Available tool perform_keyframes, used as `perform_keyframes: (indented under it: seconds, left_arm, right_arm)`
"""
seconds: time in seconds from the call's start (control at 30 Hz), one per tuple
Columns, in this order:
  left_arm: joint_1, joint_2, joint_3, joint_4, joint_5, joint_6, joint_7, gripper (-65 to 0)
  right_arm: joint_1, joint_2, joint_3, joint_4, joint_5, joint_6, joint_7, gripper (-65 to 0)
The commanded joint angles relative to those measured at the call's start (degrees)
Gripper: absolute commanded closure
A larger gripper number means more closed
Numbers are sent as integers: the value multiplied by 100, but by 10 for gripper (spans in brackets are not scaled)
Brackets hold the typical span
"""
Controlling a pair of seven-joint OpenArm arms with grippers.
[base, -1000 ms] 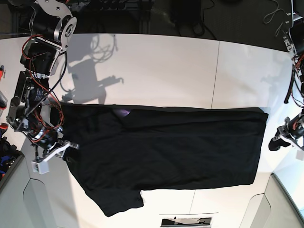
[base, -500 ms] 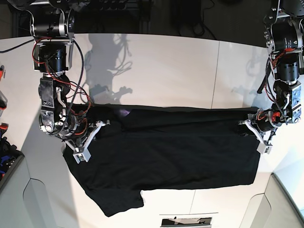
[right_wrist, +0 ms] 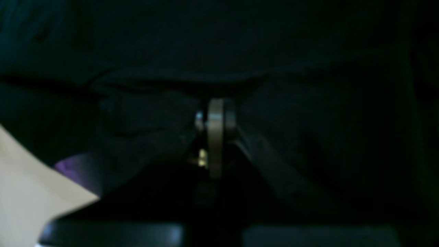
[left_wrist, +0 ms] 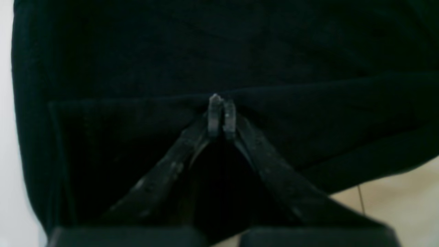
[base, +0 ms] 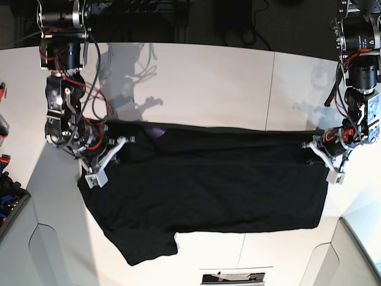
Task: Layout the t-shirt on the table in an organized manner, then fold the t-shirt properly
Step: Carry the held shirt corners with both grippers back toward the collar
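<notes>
I will pull the black t-shirt a little further toward my base with my left gripper, then lift off it and open the fingers above the shirt's left side (base: 320, 108).
The black t-shirt (base: 208, 179) lies spread wide across the white table (base: 208, 83), with one sleeve (base: 146, 247) pointing to the near edge. A bit of purple patch (base: 156, 130) shows at its far edge. My left gripper (base: 317, 150) is shut on the shirt's far right corner; in the left wrist view its fingertips (left_wrist: 215, 113) pinch a fold of the black cloth (left_wrist: 219, 51). My right gripper (base: 114, 150) is shut on the far left shoulder area. In the right wrist view its gripper (right_wrist: 216, 118) sits closed in dark cloth (right_wrist: 308, 68), with the purple patch (right_wrist: 77, 168) to its left.
A thin dark seam (base: 271, 89) crosses the table right of the middle. Cables and dark gear (base: 149, 12) lie beyond the far edge. A dark bin (base: 9, 208) stands at the left edge. A small dark device (base: 232, 278) sits at the near edge.
Both arms came in and closed on the shirt's far edge. Since then that edge and the whole shirt have shifted slightly toward the far side of the table.
</notes>
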Motion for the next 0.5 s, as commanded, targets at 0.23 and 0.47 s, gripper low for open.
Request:
perform_keyframes:
  seconds: [0.23, 0.47]
  left_arm:
    - [1353, -452, -63, 1939, -833, 27, 1110, 0]
    - [2745, -448, -935, 3195, -968, 27, 1213, 0]
  right_arm:
    - [-1012, 533, 2, 1397, 442, 37, -691, 0]
    - [-1923, 973, 2, 2323, 656, 35, -863, 0]
